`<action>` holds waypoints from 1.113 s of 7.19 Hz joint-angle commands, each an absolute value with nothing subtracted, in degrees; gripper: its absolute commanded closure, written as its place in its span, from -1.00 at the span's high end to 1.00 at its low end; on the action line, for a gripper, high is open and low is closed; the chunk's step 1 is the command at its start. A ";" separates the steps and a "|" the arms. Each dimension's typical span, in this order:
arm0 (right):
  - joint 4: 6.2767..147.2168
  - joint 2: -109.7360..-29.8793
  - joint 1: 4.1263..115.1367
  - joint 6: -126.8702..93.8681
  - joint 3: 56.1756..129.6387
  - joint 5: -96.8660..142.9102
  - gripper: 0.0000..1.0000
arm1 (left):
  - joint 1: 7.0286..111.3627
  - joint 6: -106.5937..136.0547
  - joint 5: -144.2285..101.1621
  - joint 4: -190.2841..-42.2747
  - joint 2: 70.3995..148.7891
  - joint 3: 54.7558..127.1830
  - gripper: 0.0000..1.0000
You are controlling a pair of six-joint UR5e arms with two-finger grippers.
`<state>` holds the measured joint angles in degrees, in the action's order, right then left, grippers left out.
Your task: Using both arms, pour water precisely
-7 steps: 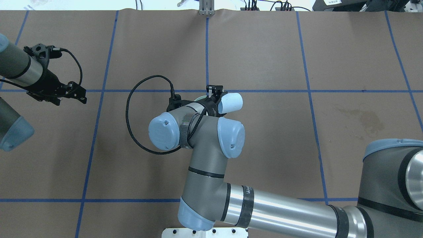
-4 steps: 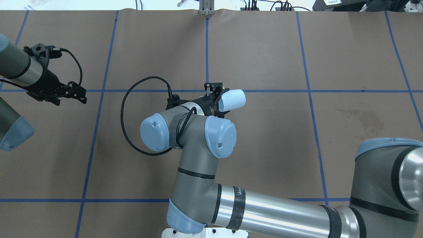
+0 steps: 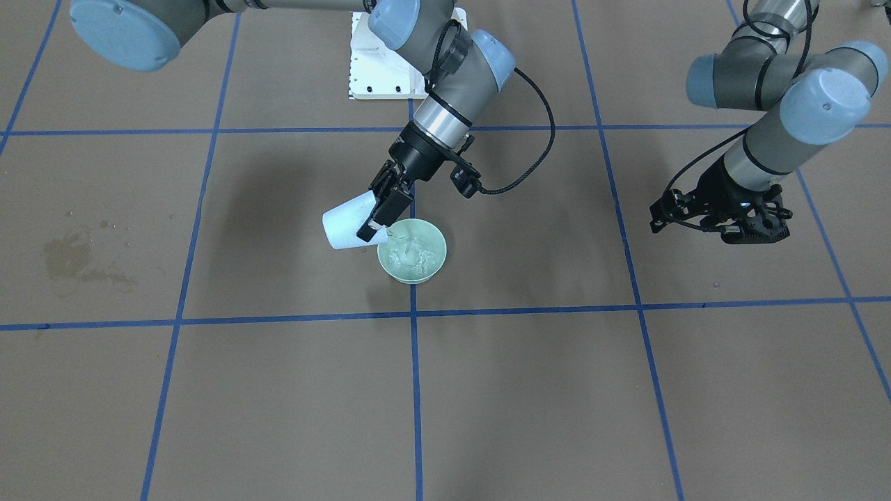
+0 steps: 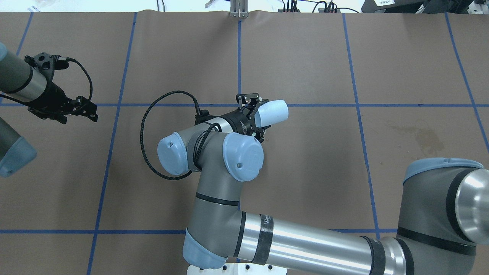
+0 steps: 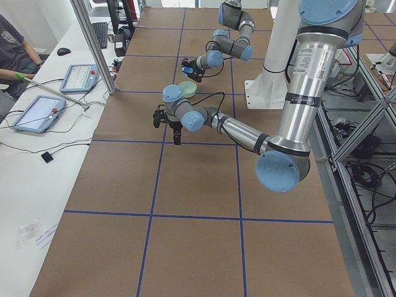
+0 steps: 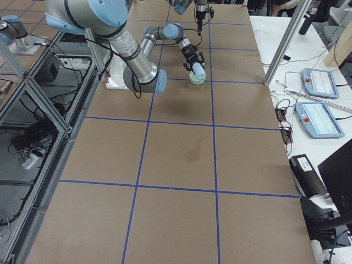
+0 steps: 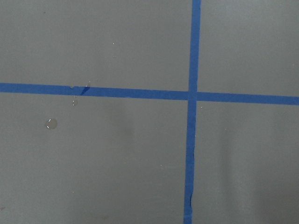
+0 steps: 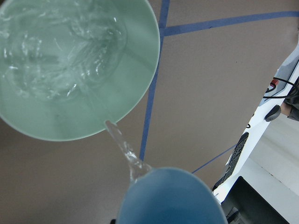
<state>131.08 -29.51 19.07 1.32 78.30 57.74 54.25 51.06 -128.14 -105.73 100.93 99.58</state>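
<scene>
My right gripper is going to set the pale blue cup, tipped over the green bowl's rim, down on the dried stain's edge farther from the white pedestal (image 3: 74, 233).
My right gripper (image 3: 378, 211) is shut on a pale blue cup (image 3: 343, 221) and holds it tipped on its side, mouth over the rim of a pale green bowl (image 3: 433, 245). In the right wrist view a thin stream of water (image 8: 122, 142) runs from the cup (image 8: 173, 200) into the bowl (image 8: 135, 88), where water (image 8: 51, 56) ripples with whitish glints. In the overhead view the right gripper (image 4: 254, 111) and cup (image 4: 272, 111) show, but the arm hides the bowl. My left gripper (image 3: 720, 226) is open, empty and far off to the side, above the table (image 4: 91, 110).
Brown paper with a blue tape grid (image 3: 413, 314) covers the table. A dried stain (image 4: 418, 137) lies on my right side. A white pedestal (image 3: 379, 69) stands at the near edge. A small droplet (image 7: 51, 123) lies below the left wrist.
My right wrist has turned and tipped the cup further, and the cup has shifted a little right in the overhead view. The bowl's edge is now hidden there. The left arm moved slightly left.
</scene>
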 commanded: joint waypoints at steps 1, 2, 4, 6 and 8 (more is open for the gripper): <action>132.45 -29.00 18.98 0.71 77.70 57.31 -0.29 | 54.23 51.15 -128.14 -105.73 100.81 99.67 1.00; 131.67 -29.00 18.81 -1.21 78.39 57.39 -0.27 | 54.32 51.33 -128.14 -105.73 100.72 100.19 1.00; 125.89 -29.96 18.81 -9.37 81.28 58.61 -0.27 | 54.67 51.24 -128.14 -105.73 100.55 100.37 1.00; 117.84 -41.40 19.77 -20.95 95.18 65.10 -0.26 | 54.75 51.33 -128.14 -105.73 100.55 100.89 1.00; 98.62 -61.35 25.54 -29.23 110.07 76.84 -0.26 | 54.76 51.68 -128.06 -105.65 101.07 101.16 1.00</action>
<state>109.63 -50.13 22.00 -23.84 101.65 69.70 54.74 51.49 -128.12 -105.72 100.79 100.96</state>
